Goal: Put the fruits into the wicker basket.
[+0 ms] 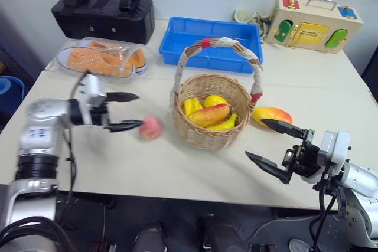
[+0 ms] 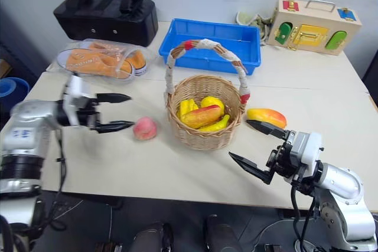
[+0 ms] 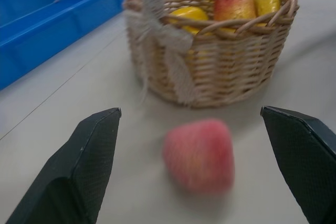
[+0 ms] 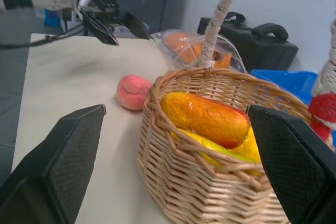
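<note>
Next, my right gripper grips across the middle of the mango (image 1: 272, 115) that lies on the table beside the wicker basket, with the mango's yellow end facing the basket.
The wicker basket (image 1: 207, 137) stands mid-table, its arched handle wrapped in white cloth with red patches. One red-yellow mango (image 1: 209, 114) lies inside it among plain yellow fruits (image 1: 192, 105). A second mango (image 1: 271, 114) rests on the table just right of the basket. The pink peach (image 1: 150, 127) sits on the table left of the basket. My left gripper (image 1: 137, 110) is open, its fingertips just left of the peach (image 3: 199, 153), nothing held. My right gripper (image 1: 255, 138) is open and empty, in front of and right of the basket, near the second mango.
A blue plastic tray (image 1: 209, 42) sits behind the basket. A black bag (image 1: 103, 16) and a clear pouch with orange shoes (image 1: 100, 58) are at the back left. A wooden latch box (image 1: 311, 25) stands at the back right.
</note>
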Available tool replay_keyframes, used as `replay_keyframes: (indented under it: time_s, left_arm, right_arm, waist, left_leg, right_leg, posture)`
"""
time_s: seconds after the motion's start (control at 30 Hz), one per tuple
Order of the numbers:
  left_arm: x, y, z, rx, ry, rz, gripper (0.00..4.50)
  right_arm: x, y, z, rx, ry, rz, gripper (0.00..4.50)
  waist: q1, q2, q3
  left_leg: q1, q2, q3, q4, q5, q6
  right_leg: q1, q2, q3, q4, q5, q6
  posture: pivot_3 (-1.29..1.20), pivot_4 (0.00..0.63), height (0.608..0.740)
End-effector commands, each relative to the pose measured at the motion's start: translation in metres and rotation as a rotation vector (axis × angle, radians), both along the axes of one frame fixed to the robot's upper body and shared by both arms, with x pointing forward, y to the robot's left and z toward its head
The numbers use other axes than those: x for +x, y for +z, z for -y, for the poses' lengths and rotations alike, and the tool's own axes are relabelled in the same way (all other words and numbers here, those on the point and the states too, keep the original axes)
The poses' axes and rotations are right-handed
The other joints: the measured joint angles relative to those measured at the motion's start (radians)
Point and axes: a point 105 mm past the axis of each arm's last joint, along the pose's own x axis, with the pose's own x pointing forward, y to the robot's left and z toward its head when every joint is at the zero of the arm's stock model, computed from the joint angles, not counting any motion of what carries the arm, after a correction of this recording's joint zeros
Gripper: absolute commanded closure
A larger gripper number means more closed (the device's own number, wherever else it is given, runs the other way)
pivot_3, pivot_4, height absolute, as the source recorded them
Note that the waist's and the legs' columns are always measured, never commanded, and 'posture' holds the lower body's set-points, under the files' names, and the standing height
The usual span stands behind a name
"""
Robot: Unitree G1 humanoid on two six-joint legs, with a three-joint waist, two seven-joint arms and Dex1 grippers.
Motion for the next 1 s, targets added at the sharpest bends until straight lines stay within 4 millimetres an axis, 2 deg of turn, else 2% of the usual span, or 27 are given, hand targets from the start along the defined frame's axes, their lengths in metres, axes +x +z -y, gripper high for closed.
replay_keyframes:
  time_s: [0.03, 0.17, 0.27, 0.33, 0.4, 0.43, 0.6, 0.67, 0.7, 0.73, 0.87, 1.0]
  left_arm:
    - [0.012, -0.018, -0.001, 0.102, 0.026, 0.001, 0.02]
    - [0.013, -0.03, -0.004, 0.142, 0.018, -0.04, 0.02]
    - [0.006, -0.039, -0.014, 0.198, 0.022, -0.061, 0.63]
    - [0.003, -0.041, -0.022, 0.223, 0.036, -0.06, 1.19]
    - [0.004, -0.037, -0.028, 0.222, 0.06, -0.031, 1.77]
    - [0.003, -0.031, -0.028, 0.209, 0.055, -0.004, 1.89]
    - [-0.013, 0.005, -0.011, 0.135, -0.088, 0.066, 1.95]
    - [-0.024, 0.059, 0.024, -0.002, -0.188, 0.163, 1.95]
    - [-0.028, 0.077, 0.041, -0.042, -0.219, 0.216, 1.95]
    - [-0.031, 0.088, 0.054, -0.066, -0.238, 0.24, 1.95]
    - [-0.011, 0.089, 0.1, -0.062, -0.176, 0.334, 1.95]
    - [-0.002, 0.09, 0.138, -0.061, -0.152, 0.443, 1.95]
  right_arm:
    - [-0.004, 0.013, -0.006, 0.001, 0.006, 0.05, 0.0]
    - [-0.007, 0.014, -0.006, 0.001, -0.01, 0.041, 0.0]
    - [-0.009, 0.013, -0.003, 0.001, -0.03, 0.034, 0.0]
    - [-0.009, 0.012, -0.002, 0.002, -0.038, 0.032, 0.0]
    - [-0.01, 0.011, -0.002, 0.004, -0.042, 0.028, 0.0]
    - [-0.01, 0.011, -0.001, 0.004, -0.043, 0.026, 0.0]
    - [-0.012, 0.01, 0.002, 0.002, -0.052, 0.024, 0.0]
    - [-0.012, 0.012, 0.008, 0.014, -0.088, 0.029, 0.0]
    - [-0.012, 0.013, 0.012, 0.025, -0.108, 0.029, 0.0]
    - [-0.012, 0.013, 0.014, 0.029, -0.12, 0.028, 0.0]
    - [-0.013, 0.01, 0.012, 0.032, -0.122, 0.027, 0.0]
    - [-0.013, 0.012, 0.006, 0.048, -0.114, 0.04, 0.0]
  waist:
    - [-0.011, 0.0, 0.0]
    - [-0.011, 0.0, 0.0]
    - [-0.008, 0.0, 0.0]
    - [-0.008, 0.0, 0.0]
    - [-0.007, 0.0, 0.0]
    - [-0.006, 0.0, 0.0]
    - [-0.004, 0.0, 0.0]
    - [0.0, -0.001, 0.001]
    - [0.006, -0.001, 0.001]
    - [0.016, -0.001, 0.001]
    - [0.022, 0.006, -0.003]
    - [0.015, 0.006, -0.003]
  left_leg:
    - [0.0, 0.001, 0.0, 0.0, 0.0, -0.001]
    - [0.001, 0.002, -0.002, -0.001, 0.002, -0.004]
    - [0.0, 0.002, -0.002, 0.0, 0.002, -0.003]
    - [0.0, 0.002, -0.001, 0.0, 0.002, -0.003]
    - [0.0, 0.002, -0.002, 0.001, 0.001, -0.003]
    - [0.0, 0.002, -0.002, 0.001, 0.001, -0.003]
    - [0.0, 0.002, -0.002, 0.001, 0.001, -0.002]
    - [0.0, 0.001, -0.002, 0.001, 0.001, -0.002]
    - [-0.001, 0.001, -0.003, 0.001, 0.001, -0.002]
    - [-0.002, 0.001, -0.005, 0.002, 0.001, -0.002]
    - [0.001, 0.0, -0.004, 0.004, 0.0, 0.0]
    - [0.001, 0.0, -0.003, 0.005, 0.0, -0.001]
  right_leg:
    - [-0.001, 0.001, 0.0, 0.001, 0.0, 0.0]
    - [-0.002, 0.002, 0.0, 0.004, 0.0, 0.0]
    - [-0.002, 0.002, 0.0, 0.004, 0.0, 0.0]
    - [-0.002, 0.001, 0.0, 0.004, 0.0, 0.0]
    - [-0.001, 0.001, 0.0, 0.004, 0.0, 0.0]
    - [-0.001, 0.001, 0.0, 0.004, 0.0, 0.0]
    - [-0.001, 0.001, -0.001, 0.004, 0.0, 0.0]
    - [-0.001, 0.0, -0.001, 0.004, 0.0, 0.0]
    - [-0.001, 0.0, -0.001, 0.004, 0.0, 0.0]
    - [-0.001, 0.0, -0.002, 0.004, 0.0, 0.0]
    - [0.004, 0.0, -0.001, 0.001, 0.0, 0.001]
    - [0.003, 0.002, 0.001, 0.002, 0.0, 0.001]
  posture:
    - [0.0, 0.15, 0.74]
    - [0.0, 0.15, 0.74]
    - [0.0, 0.15, 0.74]
    - [0.0, 0.15, 0.74]
    - [0.0, 0.15, 0.74]
    - [0.0, 0.15, 0.74]
    - [0.0, 0.15, 0.74]
    - [0.0, 0.15, 0.74]
    - [0.0, 0.15, 0.74]
    - [0.0, 0.15, 0.74]
    - [0.0, 0.15, 0.74]
    - [0.0, 0.15, 0.74]
